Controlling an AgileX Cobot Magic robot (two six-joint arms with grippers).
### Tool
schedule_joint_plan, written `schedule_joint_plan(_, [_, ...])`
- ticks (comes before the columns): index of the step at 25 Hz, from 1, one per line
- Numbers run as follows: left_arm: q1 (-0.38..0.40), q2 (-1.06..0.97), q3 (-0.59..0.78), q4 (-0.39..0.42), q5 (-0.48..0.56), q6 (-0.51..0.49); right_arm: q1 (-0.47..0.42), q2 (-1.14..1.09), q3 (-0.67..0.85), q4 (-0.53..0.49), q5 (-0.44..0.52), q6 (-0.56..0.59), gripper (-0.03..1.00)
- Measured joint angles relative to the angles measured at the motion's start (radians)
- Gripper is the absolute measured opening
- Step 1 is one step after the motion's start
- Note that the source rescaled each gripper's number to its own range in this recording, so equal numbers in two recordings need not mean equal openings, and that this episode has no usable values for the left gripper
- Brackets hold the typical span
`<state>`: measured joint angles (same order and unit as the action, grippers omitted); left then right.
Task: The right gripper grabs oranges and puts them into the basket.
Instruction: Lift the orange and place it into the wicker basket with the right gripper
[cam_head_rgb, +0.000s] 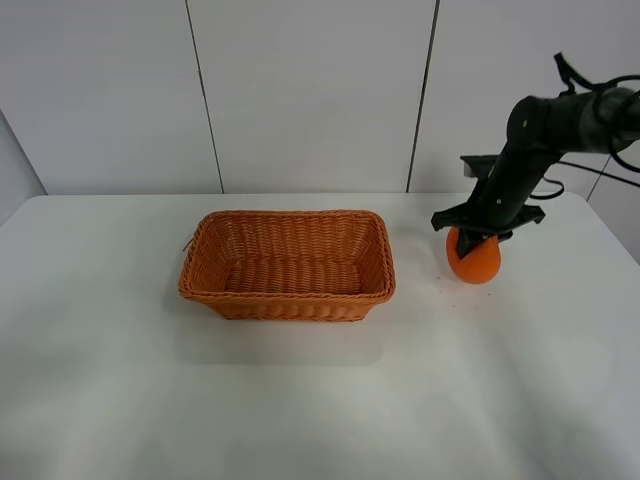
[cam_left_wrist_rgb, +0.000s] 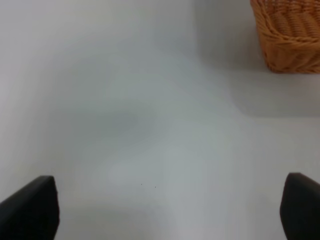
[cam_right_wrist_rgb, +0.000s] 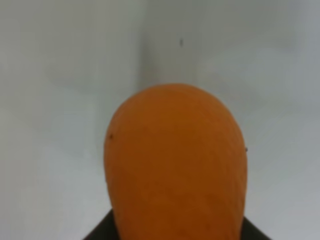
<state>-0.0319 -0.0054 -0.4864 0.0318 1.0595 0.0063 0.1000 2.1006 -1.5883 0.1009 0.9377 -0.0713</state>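
Observation:
My right gripper should release the orange on the bottom of the wicker basket (cam_head_rgb: 288, 263), near its middle.
The orange (cam_head_rgb: 474, 261) is at the right of the white table (cam_head_rgb: 300, 400), to the right of the wicker basket (cam_head_rgb: 288, 262). My right gripper (cam_head_rgb: 473, 243) comes down on it from above, and its black fingers press against its sides. In the right wrist view the orange (cam_right_wrist_rgb: 175, 165) fills the middle, with black finger parts just showing beside its base. I cannot tell whether it rests on the table or hangs just above it. My left gripper (cam_left_wrist_rgb: 167, 212) is open and empty over bare table, with a corner of the basket (cam_left_wrist_rgb: 290, 37) beyond it.
The basket is empty and stands at the table's middle. White wall panels run behind the table. The left arm does not show in the exterior high view.

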Motion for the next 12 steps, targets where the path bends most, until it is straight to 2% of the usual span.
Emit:
schedule_joint_plan(8, [0.0,0.0,0.0,0.0,0.0,0.0,0.006,-0.094,-0.213,-0.005,0.208,0.017,0.0])
schedule_joint_plan(12, [0.0,0.0,0.0,0.0,0.0,0.0,0.067,-0.094,-0.299,-0.063,0.275,0.026,0.0])
